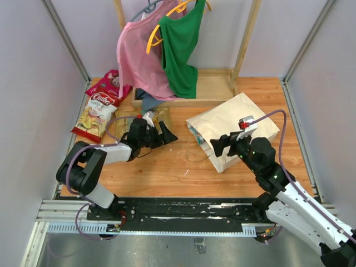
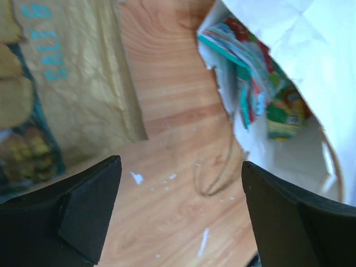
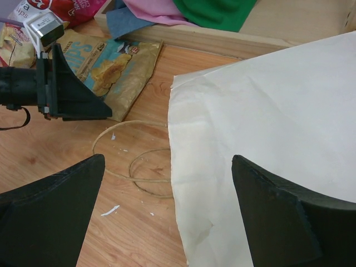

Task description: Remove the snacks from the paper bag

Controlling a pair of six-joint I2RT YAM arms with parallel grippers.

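Observation:
The robot's left gripper will close on the teal edge (image 1: 196,135) (image 2: 257,75) of the red and teal snack packet, which can be seen in the opening of the paper bag.
The cream paper bag (image 1: 236,129) lies on its side at centre right, mouth facing left. In the left wrist view its open mouth (image 2: 289,144) shows teal, red and green snack packets (image 2: 253,83) inside. My left gripper (image 1: 167,136) is open and empty over the wood just left of the bag mouth (image 2: 181,194), apart from it. My right gripper (image 1: 223,146) is open and empty above the bag's near left edge (image 3: 167,211), one finger over the bag (image 3: 267,139) and one over the wood. A gold chip packet (image 1: 160,117) lies beside the left gripper (image 2: 72,83).
A white and red chip packet (image 1: 97,115) and a red packet (image 1: 107,85) lie at the far left. The bag's twine handles (image 3: 139,164) loop on the wood. A wooden rack base (image 1: 211,89) with pink (image 1: 139,55) and green (image 1: 181,44) garments stands behind.

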